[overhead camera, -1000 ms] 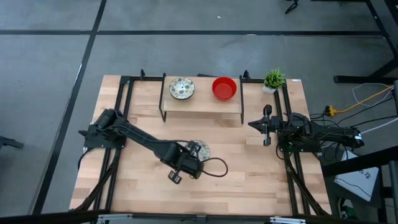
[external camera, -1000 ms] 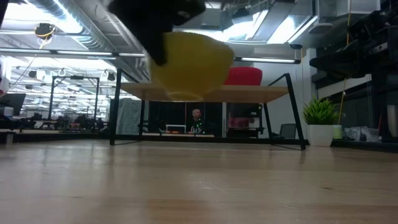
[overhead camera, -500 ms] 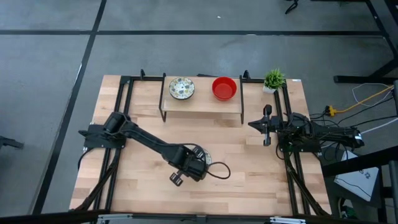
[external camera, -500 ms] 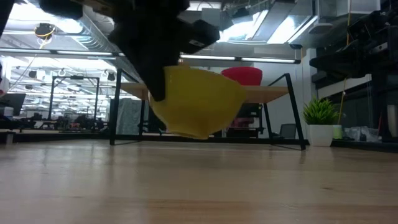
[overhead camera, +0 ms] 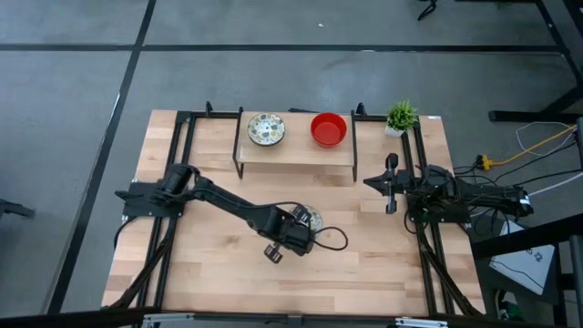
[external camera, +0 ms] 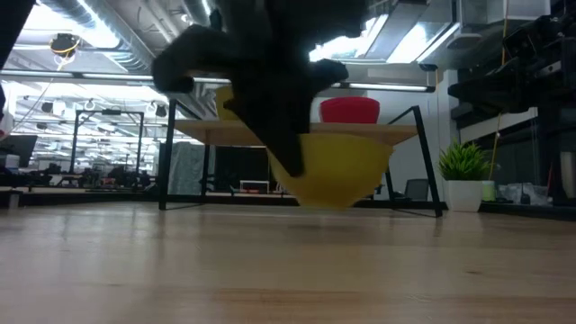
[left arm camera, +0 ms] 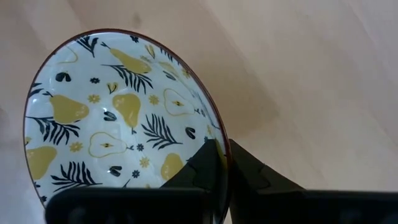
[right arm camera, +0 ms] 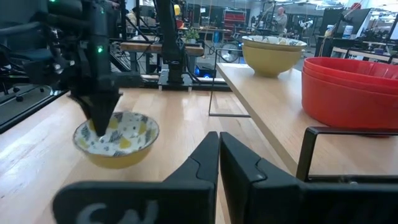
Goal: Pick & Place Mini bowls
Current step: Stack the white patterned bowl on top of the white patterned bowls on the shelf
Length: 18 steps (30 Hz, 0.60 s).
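Note:
The yellow mini bowl hangs slanted from the robot's left gripper, so next the left gripper sets the bowl down flat on the wood, opens and regrips the bowl's rim (left arm camera: 222,127).
My left gripper (overhead camera: 303,225) is shut on a mini bowl (left arm camera: 118,118) over the middle of the table. The bowl is yellow outside (external camera: 342,171) and white inside with pears and dark leaves. It hangs close over the wood (right arm camera: 116,144); I cannot tell whether its foot touches. On the raised wooden shelf (overhead camera: 296,155) at the far side rest two stacked patterned mini bowls (overhead camera: 266,129) and two stacked red mini bowls (overhead camera: 328,128). My right gripper (overhead camera: 391,187) waits shut at the table's right side, touching nothing. My left gripper pinches the bowl's rim (left arm camera: 225,155) between its two fingers, one finger inside the bowl (left arm camera: 199,167) and one outside (left arm camera: 252,177). The fingers come steeply from above, slanting down. The bowl sits nearly level, mouth up, below the gripper.
A small green potted plant (overhead camera: 401,117) stands at the far right corner. Black frame rails (overhead camera: 182,146) run along both sides of the table, and the shelf's black legs (overhead camera: 240,169) stand behind the bowl. Bare wood lies toward the near edge (overhead camera: 301,282).
My left gripper has carried the bowl toward the table's right edge and downward. The bowl has stayed mouth up and has sunk from about shelf height to close over the table.

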Available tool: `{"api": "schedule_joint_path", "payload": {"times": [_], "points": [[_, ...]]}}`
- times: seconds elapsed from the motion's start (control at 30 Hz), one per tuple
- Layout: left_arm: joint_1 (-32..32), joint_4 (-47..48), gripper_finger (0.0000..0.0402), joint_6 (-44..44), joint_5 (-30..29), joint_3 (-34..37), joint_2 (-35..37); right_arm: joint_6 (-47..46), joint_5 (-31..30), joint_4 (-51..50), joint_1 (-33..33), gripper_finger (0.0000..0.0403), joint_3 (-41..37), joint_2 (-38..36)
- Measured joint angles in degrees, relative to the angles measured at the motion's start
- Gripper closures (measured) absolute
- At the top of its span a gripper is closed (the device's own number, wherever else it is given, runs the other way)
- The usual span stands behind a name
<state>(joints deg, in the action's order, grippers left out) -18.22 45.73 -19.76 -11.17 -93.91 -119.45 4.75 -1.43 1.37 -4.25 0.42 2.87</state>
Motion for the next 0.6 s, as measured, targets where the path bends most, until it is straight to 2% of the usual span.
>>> {"api": "schedule_joint_path", "payload": {"times": [0.4,0.6], "points": [[-0.5,-1.0,0.0386,5.6,0.3,0.0,-2.0,0.0,0.0,0.0,0.0,0.0386,0.0,0.2],[-0.5,-1.2,0.0365,6.1,1.9,0.0,-2.0,0.0,0.0,0.0,0.0,0.0386,0.0,0.3]]}}
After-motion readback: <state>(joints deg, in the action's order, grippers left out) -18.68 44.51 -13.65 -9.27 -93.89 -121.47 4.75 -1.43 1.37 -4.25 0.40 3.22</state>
